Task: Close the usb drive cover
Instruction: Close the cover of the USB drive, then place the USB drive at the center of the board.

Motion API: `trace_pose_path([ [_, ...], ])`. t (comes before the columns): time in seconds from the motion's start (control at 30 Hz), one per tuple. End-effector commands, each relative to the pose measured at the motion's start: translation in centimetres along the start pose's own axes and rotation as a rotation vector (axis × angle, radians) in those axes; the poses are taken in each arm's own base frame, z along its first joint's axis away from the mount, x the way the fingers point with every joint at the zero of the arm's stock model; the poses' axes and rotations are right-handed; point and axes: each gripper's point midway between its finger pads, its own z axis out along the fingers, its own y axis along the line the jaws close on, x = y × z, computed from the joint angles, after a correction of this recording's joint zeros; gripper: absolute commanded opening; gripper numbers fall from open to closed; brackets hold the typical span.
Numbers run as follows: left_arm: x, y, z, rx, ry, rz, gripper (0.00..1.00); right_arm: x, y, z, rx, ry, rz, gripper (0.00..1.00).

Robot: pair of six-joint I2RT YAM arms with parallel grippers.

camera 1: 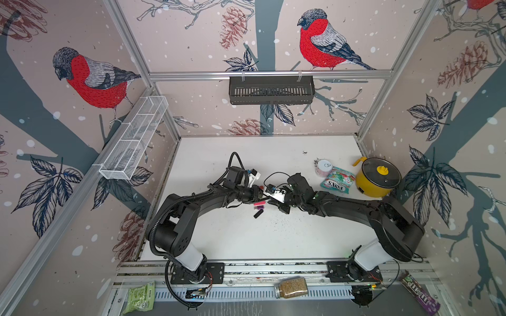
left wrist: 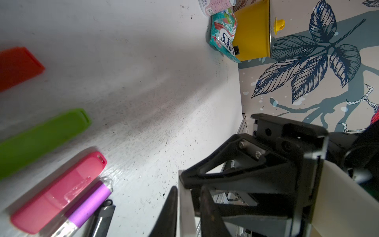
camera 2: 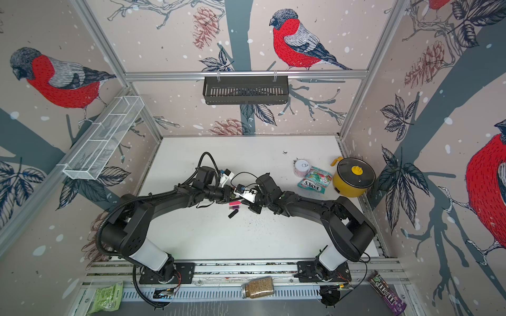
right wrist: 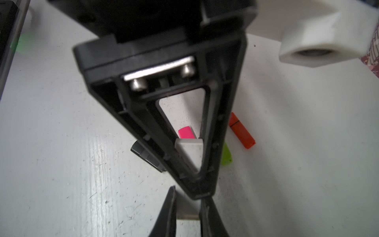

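Note:
Next, my right gripper sets the white usb drive down on the table [camera 1: 262,221] [right wrist: 120,176], at a spot that is just in front of the black drive.
A white usb drive [left wrist: 184,205] is held above the table's middle, where my two grippers meet tip to tip. In the left wrist view it stands between the fingers of my left gripper [left wrist: 189,190]; one finger touches it and a thin gap shows at the other, so the jaws are slightly open. My right gripper [right wrist: 188,205] is shut on the other end of the usb drive [right wrist: 187,214]. I cannot tell the cover from the body. In both top views the wrists hide the drive.
Loose drives lie on the table under the grippers: pink [camera 1: 259,203], purple [camera 1: 259,208], black [camera 1: 256,214], green [left wrist: 41,139] and orange [right wrist: 242,131]. At the back right stand a yellow pot [camera 1: 377,176], a candy bag [camera 1: 338,179] and a cup [camera 1: 323,167].

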Motion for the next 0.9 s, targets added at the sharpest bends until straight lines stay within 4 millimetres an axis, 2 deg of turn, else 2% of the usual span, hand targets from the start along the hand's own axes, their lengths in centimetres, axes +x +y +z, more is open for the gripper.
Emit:
trace_pose_path([
  [0.0,-0.3,-0.9,-0.2,0.035,-0.007,0.022,0.3,-1.7,-0.3,-0.2,0.016,-0.078,-0.007,0.12],
  [0.2,-0.7,-2.0,-1.1,0.031,-0.041,0.062,0.52,-0.9,-0.3,-0.1,0.018,-0.04,-0.021,0.12],
  [0.33,-1.0,-0.7,-2.4,-0.046,-0.086,0.054,0.7,-0.8,-0.2,-0.5,0.015,-0.024,-0.046,0.12],
  [0.43,-1.7,0.7,-4.2,-0.089,-0.149,0.022,0.81,-0.3,0.0,-0.6,0.006,0.002,-0.066,0.12],
  [0.63,-3.2,2.8,-8.6,-0.215,-0.278,-0.001,0.86,0.5,1.7,0.2,-0.072,0.088,-0.143,0.13],
  [0.77,-4.1,4.4,-11.6,-0.271,-0.354,-0.05,0.86,1.5,3.9,1.9,-0.161,0.197,-0.23,0.14],
  [0.87,-4.5,5.2,-13.0,-0.289,-0.386,-0.075,0.85,2.3,5.3,3.0,-0.22,0.276,-0.286,0.15],
])
